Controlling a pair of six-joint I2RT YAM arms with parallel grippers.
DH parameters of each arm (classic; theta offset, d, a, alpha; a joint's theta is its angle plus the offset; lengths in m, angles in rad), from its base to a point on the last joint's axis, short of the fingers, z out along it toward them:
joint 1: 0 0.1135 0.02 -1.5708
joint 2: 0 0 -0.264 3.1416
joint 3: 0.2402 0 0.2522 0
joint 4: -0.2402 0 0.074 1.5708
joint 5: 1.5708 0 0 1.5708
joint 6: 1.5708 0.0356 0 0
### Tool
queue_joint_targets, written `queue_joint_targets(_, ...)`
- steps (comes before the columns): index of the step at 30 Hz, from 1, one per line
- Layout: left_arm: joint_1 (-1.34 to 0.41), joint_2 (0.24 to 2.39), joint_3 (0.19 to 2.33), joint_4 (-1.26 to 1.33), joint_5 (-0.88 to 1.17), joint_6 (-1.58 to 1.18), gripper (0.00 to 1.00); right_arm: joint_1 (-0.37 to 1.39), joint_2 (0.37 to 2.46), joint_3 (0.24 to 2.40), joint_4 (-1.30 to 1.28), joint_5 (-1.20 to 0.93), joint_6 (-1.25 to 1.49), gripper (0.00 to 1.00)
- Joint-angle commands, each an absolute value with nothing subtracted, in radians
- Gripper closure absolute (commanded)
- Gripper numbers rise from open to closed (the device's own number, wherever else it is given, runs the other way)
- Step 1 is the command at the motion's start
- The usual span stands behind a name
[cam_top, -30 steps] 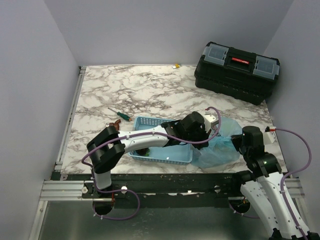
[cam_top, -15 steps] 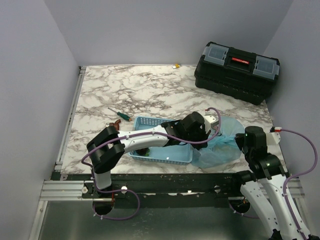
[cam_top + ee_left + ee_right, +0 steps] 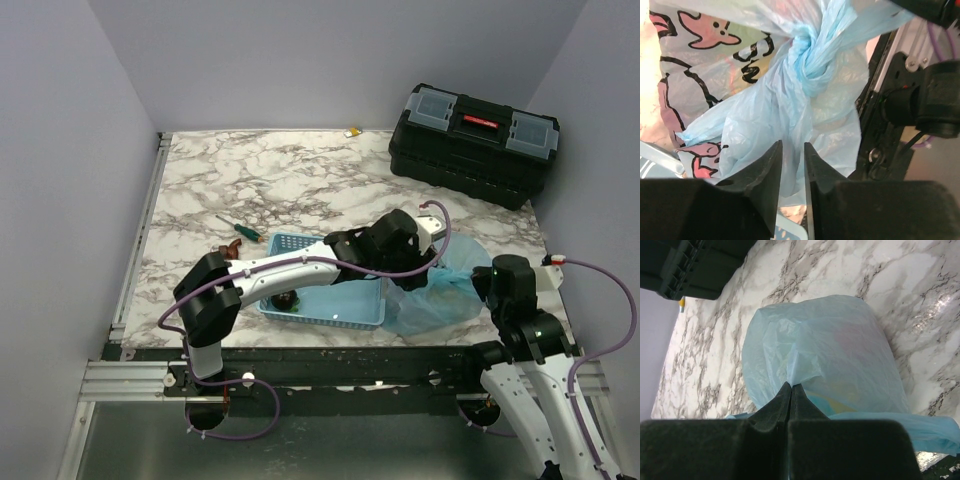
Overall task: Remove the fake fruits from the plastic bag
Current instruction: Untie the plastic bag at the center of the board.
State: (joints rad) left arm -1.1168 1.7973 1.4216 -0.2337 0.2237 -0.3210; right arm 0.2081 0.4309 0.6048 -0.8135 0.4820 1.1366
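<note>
The fingertips of my left gripper are over loose film away from the knot, so that gripper should grip close against the knot (image 3: 807, 90) before my right gripper pulls there.
The light-blue plastic bag (image 3: 440, 305) lies at the front right of the table, its neck twisted into a knot (image 3: 810, 65). My left gripper (image 3: 427, 266) hovers over the bag with its jaws a narrow gap apart (image 3: 793, 150); bag film (image 3: 760, 115) shows through the gap. My right gripper (image 3: 479, 284) is shut on a pinched fold of the bag (image 3: 791, 385). No fruits can be made out inside; pink and yellow (image 3: 840, 401) cartoon prints with black outlines show on the film (image 3: 840, 350).
A light-blue latticed basket (image 3: 330, 312) stands just left of the bag, with a dark round fruit (image 3: 287, 300) in it. A black toolbox (image 3: 475, 140) sits at the back right. A green-handled screwdriver (image 3: 240, 228) lies left of the basket.
My left gripper has moved to the right and a little farther back over the bag. My right arm has drawn slightly to the right and nearer, still gripping the bag.
</note>
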Motion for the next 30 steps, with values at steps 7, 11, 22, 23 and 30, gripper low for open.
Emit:
queue_joint_targets(7, -1.126, 1.905, 1.673, -0.315, 0.180, -0.304, 0.30, 0.208, 0.396, 0.632, -0.823, 0.494, 1.110, 0.99)
queue_joint_targets(11, -1.126, 1.966, 1.741, -0.348, 0.170, -0.301, 0.30, 0.209, 0.387, 0.635, -0.825, 0.490, 1.106, 0.99)
queue_joint_targets(22, -1.128, 2.051, 1.794, -0.388, 0.154, -0.299, 0.49, 0.209, 0.380, 0.635, -0.824, 0.484, 1.096, 0.99)
queue_joint_targets(23, -1.129, 2.046, 1.789, -0.388, 0.149, -0.299, 0.58, 0.208, 0.381, 0.636, -0.824, 0.484, 1.096, 0.99)
queue_joint_targets(30, -1.128, 1.948, 1.663, -0.332, 0.133, -0.290, 0.92, 0.208, 0.377, 0.639, -0.835, 0.498, 1.103, 0.99)
